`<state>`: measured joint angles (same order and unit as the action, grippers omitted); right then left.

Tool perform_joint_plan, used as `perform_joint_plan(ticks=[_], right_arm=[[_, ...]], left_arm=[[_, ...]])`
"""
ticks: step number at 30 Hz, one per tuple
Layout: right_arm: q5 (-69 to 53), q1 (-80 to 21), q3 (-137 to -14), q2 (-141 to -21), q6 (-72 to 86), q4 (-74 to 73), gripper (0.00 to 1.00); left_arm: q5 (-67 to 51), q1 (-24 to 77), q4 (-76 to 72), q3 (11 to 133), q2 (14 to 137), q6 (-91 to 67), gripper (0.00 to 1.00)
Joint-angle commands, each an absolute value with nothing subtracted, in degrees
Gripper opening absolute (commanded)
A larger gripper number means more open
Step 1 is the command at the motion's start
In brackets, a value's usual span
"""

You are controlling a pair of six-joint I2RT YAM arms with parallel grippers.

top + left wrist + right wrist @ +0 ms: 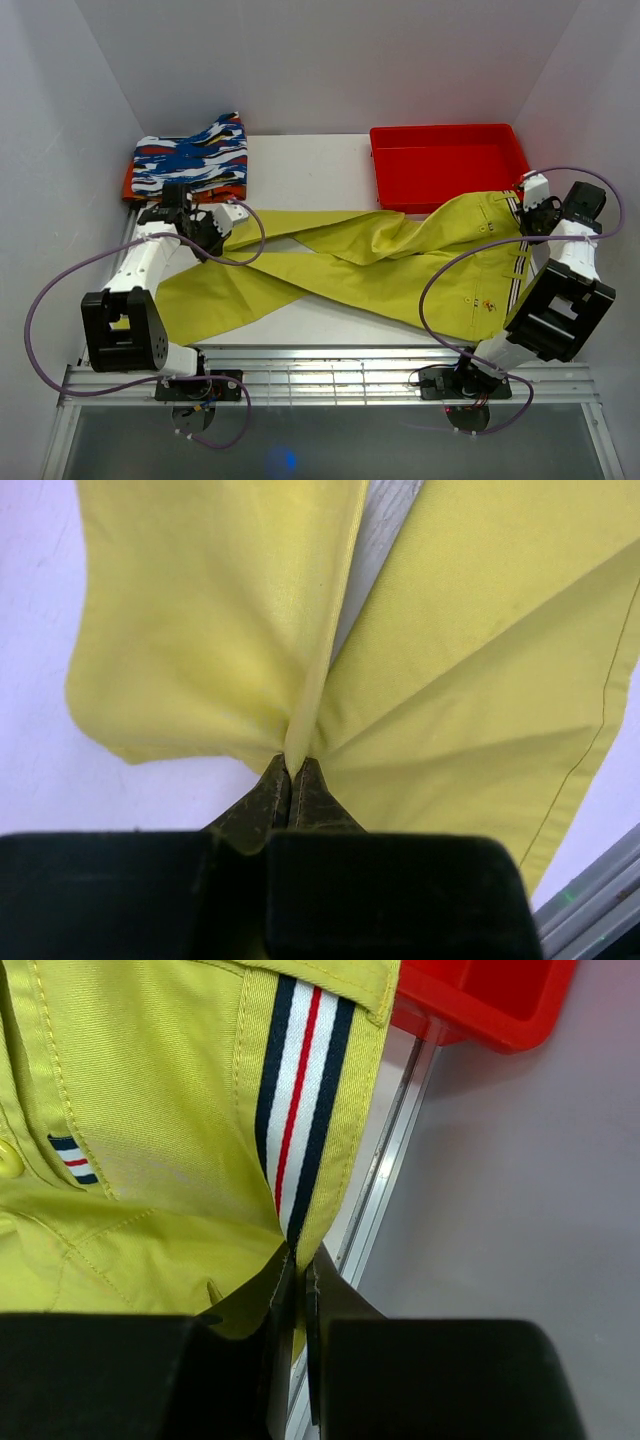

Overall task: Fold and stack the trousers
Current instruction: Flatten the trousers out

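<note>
The upper leg bunches in my left gripper's pinch at its inner edge, so I need to grip its back corner (128, 750) and pull it straight.
The yellow-green trousers (380, 265) lie spread across the table, waist at the right, two legs running left and crossing near the middle. My left gripper (222, 222) is shut on the cloth at the upper leg's left end; in the left wrist view it (291, 763) pinches a fold of the trousers (470, 680). My right gripper (528, 205) is shut on the waist edge at the striped band (516, 210); in the right wrist view it (297, 1258) clamps the trousers (150, 1110) at the dark, white and red band (300, 1100).
A folded blue, white, black and orange patterned garment (192, 158) lies at the back left. A red tray (445, 160) stands at the back right, its corner (480, 1000) also in the right wrist view. Purple cables loop by both arms. A metal rail (330, 370) runs along the near edge.
</note>
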<state>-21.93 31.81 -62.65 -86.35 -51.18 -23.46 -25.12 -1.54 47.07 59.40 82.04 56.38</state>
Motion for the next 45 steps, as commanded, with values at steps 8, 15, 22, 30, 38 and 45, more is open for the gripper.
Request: perform_joint_plan(ticks=[8,15,22,30,38,45], right_arm=[[-19.3,32.3,-62.4,-88.2,-52.2,-17.1,0.08],[-20.4,32.3,-61.5,-87.7,-51.7,-17.1,0.08],[-22.3,32.3,-59.9,-86.5,-51.5,-17.2,0.08],[-22.2,32.3,-60.9,-85.4,-52.1,-17.9,0.08],[-22.1,33.8,-61.4,-85.2,-52.5,-17.7,0.08],[-24.1,36.4,-62.2,-84.7,-53.5,-17.7,0.08]], left_arm=[[-27.8,-7.9,55.4,64.8,71.2,50.8,0.00],[-30.3,-8.0,57.5,62.7,72.9,49.2,0.23],[-34.2,-7.9,49.8,62.1,81.6,41.8,0.03],[-31.6,-8.3,46.5,66.9,84.0,37.4,0.00],[-22.9,-17.2,46.8,80.5,70.4,28.6,0.00],[-11.5,-20.9,48.0,83.4,65.3,27.8,0.00]])
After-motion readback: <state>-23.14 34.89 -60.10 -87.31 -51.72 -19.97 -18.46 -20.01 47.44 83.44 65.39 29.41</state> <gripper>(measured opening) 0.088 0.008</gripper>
